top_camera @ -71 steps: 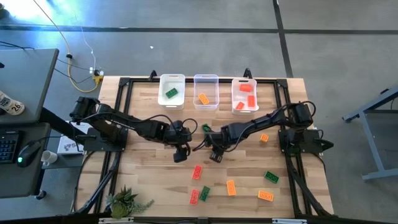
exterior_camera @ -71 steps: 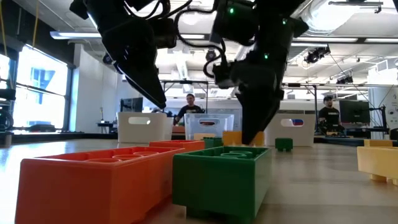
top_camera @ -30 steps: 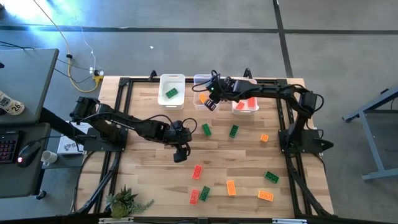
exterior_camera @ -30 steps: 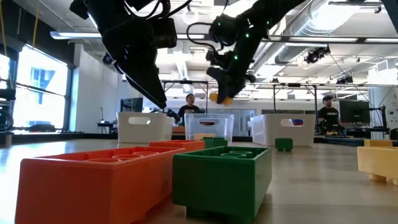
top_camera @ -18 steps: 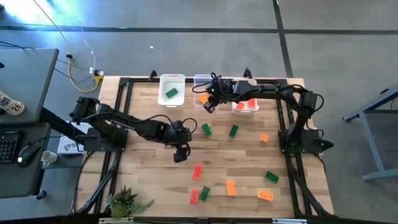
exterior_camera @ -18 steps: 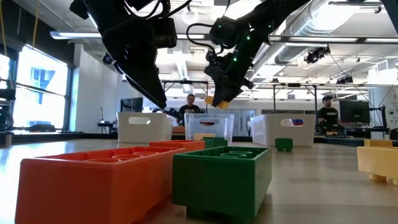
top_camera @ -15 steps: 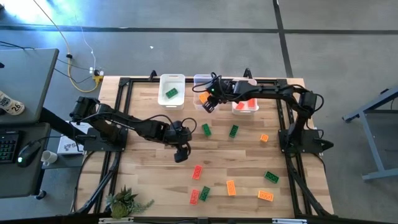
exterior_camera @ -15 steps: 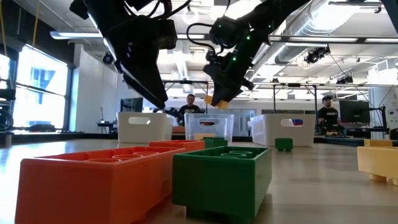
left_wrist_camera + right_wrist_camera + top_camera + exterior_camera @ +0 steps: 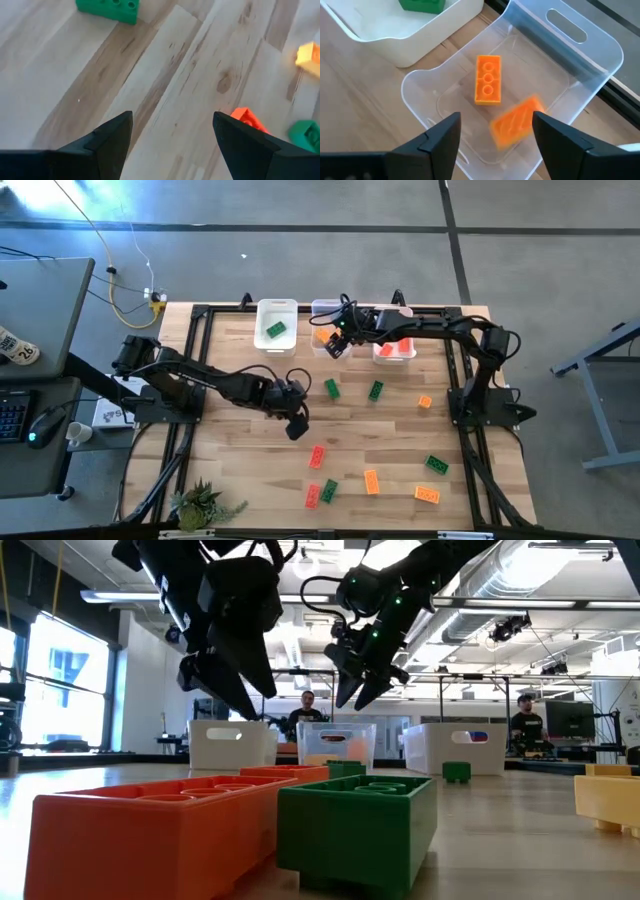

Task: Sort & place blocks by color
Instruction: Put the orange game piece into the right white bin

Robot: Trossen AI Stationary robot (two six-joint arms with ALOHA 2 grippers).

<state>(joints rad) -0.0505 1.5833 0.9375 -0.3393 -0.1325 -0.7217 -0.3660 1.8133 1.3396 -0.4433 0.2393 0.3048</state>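
Note:
Next, I move my left gripper over to the red block nearer the middle of the table and close it on that block's long sides [image 9: 317, 456] [image 9: 248, 118].
My right gripper [image 9: 335, 345] hangs open above the clear middle bin [image 9: 331, 313], fingers pointing down [image 9: 496, 122]. Below it one orange block [image 9: 488, 86] lies flat on the bin floor, and a second orange block [image 9: 517, 121] shows blurred inside the bin's walls, free of the fingers. My left gripper [image 9: 297, 425] stands open over bare wood left of the table's centre [image 9: 172, 120], holding nothing. Several green, orange and red blocks lie loose on the near half, among them a green one [image 9: 331, 388] and a red one [image 9: 317, 456].
A white bin [image 9: 276, 308] with a green block [image 9: 275, 330] stands left of the clear one. A bin [image 9: 393, 313] with red blocks stands to its right. A small plant [image 9: 205, 502] sits at the near left corner. Black rails [image 9: 190, 380] run along both sides.
My right gripper has opened above the clear bin and let go of the orange block, which has dropped from between its fingers into the bin. My left gripper has rolled about its own pointing line while staying in place.

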